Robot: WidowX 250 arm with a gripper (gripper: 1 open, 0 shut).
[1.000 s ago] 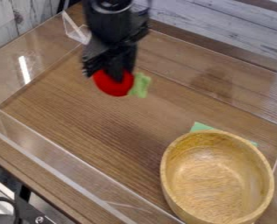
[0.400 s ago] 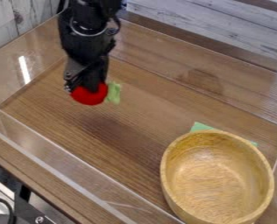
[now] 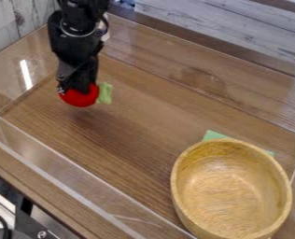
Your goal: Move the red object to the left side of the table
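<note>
My gripper has the red object. I should put it down on the bare table [image 3: 58, 87] beside the nearest clear acrylic side.
The red object [image 3: 77, 95], a small round red toy fruit with a light-green leafy bit at its right, is at the left part of the brown wood-grain table [image 3: 162, 121]. My black gripper [image 3: 77, 84] comes down onto it from above and is shut on it. The fingers cover the fruit's upper half. Whether the fruit rests on the tabletop or hangs just above it I cannot tell.
A round light wooden bowl [image 3: 232, 192] stands at the front right, with a flat green cloth piece [image 3: 217, 137] poking out behind it. Low clear acrylic walls [image 3: 63, 168] edge the tabletop on all sides; the left wall is close to the gripper.
The gripper has carried the red object leftward and slightly toward the front, from near the table's middle-left to close by the left wall. The bowl and cloth have stayed put.
</note>
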